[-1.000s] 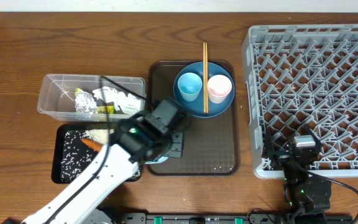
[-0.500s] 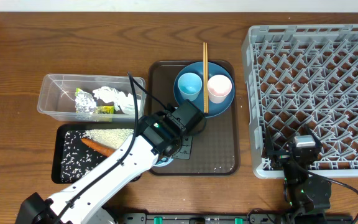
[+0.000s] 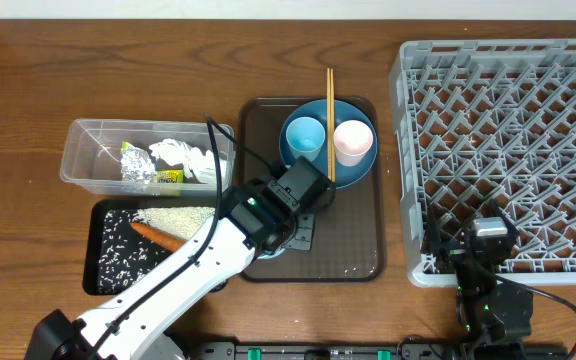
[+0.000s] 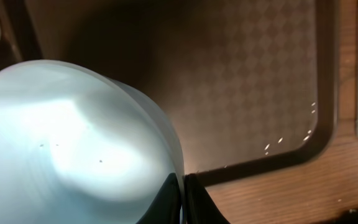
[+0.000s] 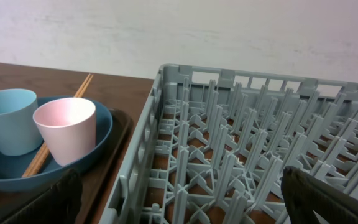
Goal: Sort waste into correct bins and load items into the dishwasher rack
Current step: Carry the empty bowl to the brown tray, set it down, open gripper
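Note:
Next, my left gripper lets go of the white bowl on the brown tray's bare bottom (image 3: pixel 296 238) (image 4: pixel 132 88), there in front of the blue plate.
My left gripper (image 4: pixel 184 190) is shut on the rim of the white bowl (image 4: pixel 73 143), low over the front left of the brown tray (image 3: pixel 353 240). In the overhead view the arm hides most of the bowl (image 3: pixel 271 252). The blue plate (image 3: pixel 320 168) sits at the back of that tray and holds the light blue cup (image 3: pixel 305 136), the pink cup (image 3: pixel 353 141) and the chopsticks (image 3: pixel 330 110). The clear tub (image 3: pixel 88 150) holds the foil wrapper (image 3: pixel 138 168) and napkins (image 3: pixel 183 155). The black tray (image 3: pixel 103 225) holds rice bits and the carrot piece (image 3: pixel 158 235). My right gripper (image 5: pixel 179 205) is open at the front edge of the grey rack (image 3: pixel 508 150).
The brown tray's bare patterned floor (image 4: pixel 247 81) lies right of the bowl, with its rim and the wooden table (image 4: pixel 291 193) in front. The rack wall (image 5: pixel 145 155) stands close beside the tray's right edge. The right wrist view also shows both cups on the plate.
My left arm has moved slightly right and down over the brown tray, carrying the bowl. The right arm has not moved.

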Available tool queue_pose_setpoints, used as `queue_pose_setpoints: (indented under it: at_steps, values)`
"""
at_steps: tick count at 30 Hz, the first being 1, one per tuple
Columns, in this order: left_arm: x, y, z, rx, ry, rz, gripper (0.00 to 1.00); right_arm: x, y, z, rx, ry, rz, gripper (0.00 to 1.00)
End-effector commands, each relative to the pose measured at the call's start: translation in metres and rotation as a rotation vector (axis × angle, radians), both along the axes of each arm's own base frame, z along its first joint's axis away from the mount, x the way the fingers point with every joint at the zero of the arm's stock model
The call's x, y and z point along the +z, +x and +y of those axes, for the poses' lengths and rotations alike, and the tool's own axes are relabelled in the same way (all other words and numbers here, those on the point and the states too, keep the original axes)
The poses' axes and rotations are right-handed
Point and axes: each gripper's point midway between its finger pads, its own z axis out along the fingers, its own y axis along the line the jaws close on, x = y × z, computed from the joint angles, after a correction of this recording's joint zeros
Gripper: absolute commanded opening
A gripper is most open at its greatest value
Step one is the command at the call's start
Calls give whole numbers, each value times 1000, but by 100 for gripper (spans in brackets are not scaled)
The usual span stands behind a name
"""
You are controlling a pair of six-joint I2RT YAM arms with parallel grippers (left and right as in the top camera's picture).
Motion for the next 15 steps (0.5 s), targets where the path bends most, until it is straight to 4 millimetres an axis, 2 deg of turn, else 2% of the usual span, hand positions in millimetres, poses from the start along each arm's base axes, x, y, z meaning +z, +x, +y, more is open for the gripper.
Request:
queue_pose_setpoints:
  at_steps: [1, 5, 15]
  values:
    - [-2, 4, 2, 19, 13, -19, 6, -1, 0, -3, -13, -6, 3, 99]
    - [-4, 7, -1, 19, 2, -30, 6, -1, 0, -3, -12, -6, 3, 99]
    - [-28, 12, -8, 27, -41, -67, 6, -1, 0, -3, -13, -6, 3, 99]
